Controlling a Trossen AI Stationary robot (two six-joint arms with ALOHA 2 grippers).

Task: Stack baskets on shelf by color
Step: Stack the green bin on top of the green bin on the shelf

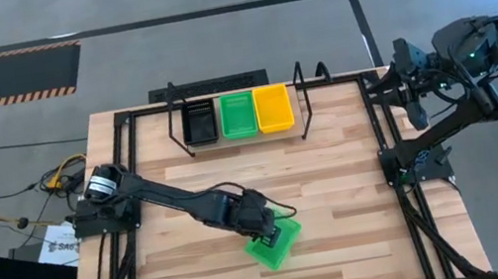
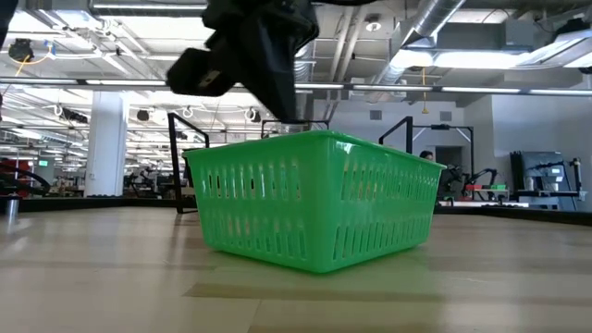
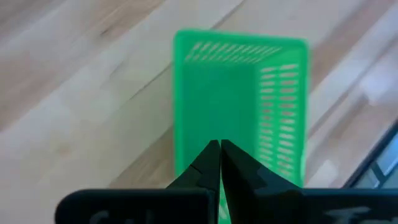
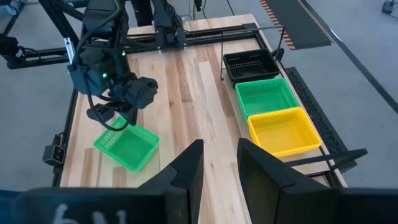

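My left gripper will open its fingers, which are shut over the open inside of the green basket, and pinch the basket's long rim (image 3: pixel 178 106) before lifting it to the shelf.
A bright green basket (image 1: pixel 281 245) (image 2: pixel 314 203) (image 4: pixel 127 148) is near the table's front edge, turned cornerwise. My left gripper (image 1: pixel 268 229) (image 3: pixel 219 146) is shut above it. On the shelf (image 1: pixel 299 126) at the far side, a black basket (image 1: pixel 199 122), a green one (image 1: pixel 237 115) and a yellow one (image 1: pixel 273 108) stand in a row. My right gripper (image 4: pixel 219 155) is held high beyond the table's right edge, open and with nothing between its fingers. My left gripper is shut above the green basket (image 3: pixel 186 177), coming down steeply from the far left. The fingers (image 3: pixel 202 168) are above the basket, not touching it. The basket is upright and about level. Its bottom touches the tabletop.
Black frame rails (image 1: pixel 130 178) run along the table's left and right sides. Bare wood (image 1: pixel 335 176) lies between the shelf and the green basket. Cables and papers (image 1: pixel 59 240) lie off the table's left edge.
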